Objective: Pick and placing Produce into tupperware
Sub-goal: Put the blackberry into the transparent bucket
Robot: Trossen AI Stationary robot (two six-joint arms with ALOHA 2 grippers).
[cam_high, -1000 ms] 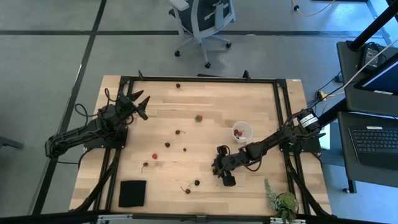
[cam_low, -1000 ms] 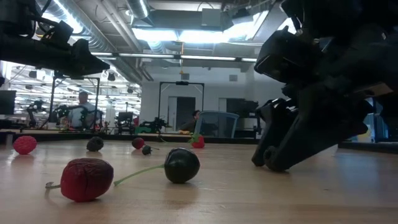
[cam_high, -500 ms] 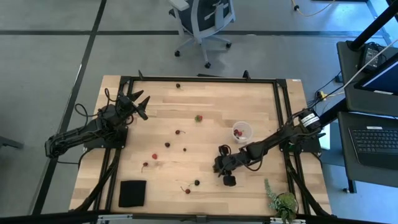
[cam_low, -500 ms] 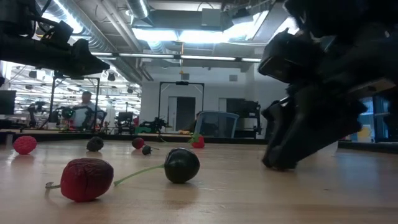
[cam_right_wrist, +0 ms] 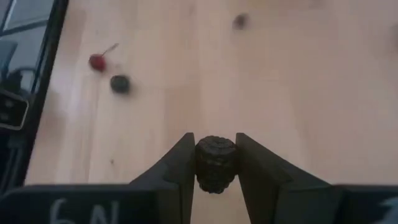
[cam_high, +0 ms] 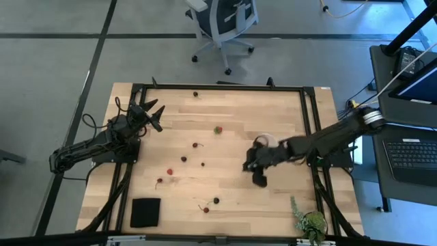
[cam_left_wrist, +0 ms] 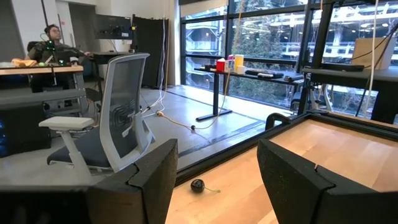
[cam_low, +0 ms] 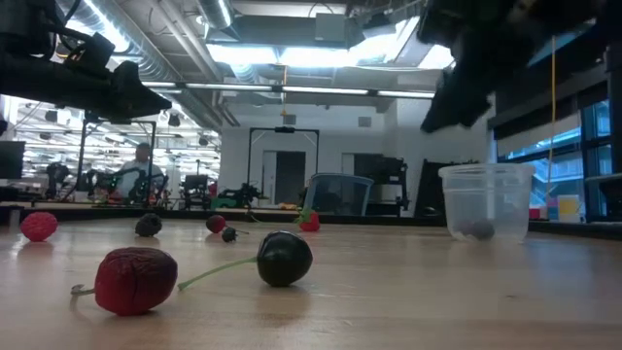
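Observation:
My right gripper is holding the dark bumpy berry, now well above the table near the tub, and will let it go beside the dark fruit inside the translucent tupperware (cam_high: 262, 145) under my right arm.
The produce is small red and dark fruits scattered over the wooden table, such as a red fruit (cam_high: 169, 171), a stemmed dark cherry (cam_low: 284, 258) and a wrinkled red fruit (cam_low: 134, 279). The tupperware (cam_low: 486, 202) is a translucent tub that stands upright on its base with a dark fruit (cam_low: 476, 231) inside. In the high view the right arm half covers the tupperware (cam_high: 268, 139). My right gripper (cam_high: 254, 168) hovers above the table just near-left of the tub, shut on a dark bumpy berry (cam_right_wrist: 216, 163). My left gripper (cam_high: 151, 115) waits open at the far left, raised. My right gripper pinches the dark bumpy berry (cam_right_wrist: 216, 163) between its two fingers, one finger (cam_right_wrist: 181, 163) on each side of it. The fingers slant downward over the table. The berry is lifted clear of the wood.
A flat black pad (cam_high: 145, 212) lies at the near-left corner and a leafy green plant (cam_high: 311, 220) at the near-right corner. One dark fruit (cam_left_wrist: 197, 185) sits by the far edge rail. An office chair (cam_high: 222, 20) stands beyond the table. People sit in the room behind.
My right gripper has risen from the tabletop near the table's middle and moved toward the far-right, up to the tub, carrying the dark berry. In the low view it has left the table surface and uncovered the tub. The left arm stayed still.

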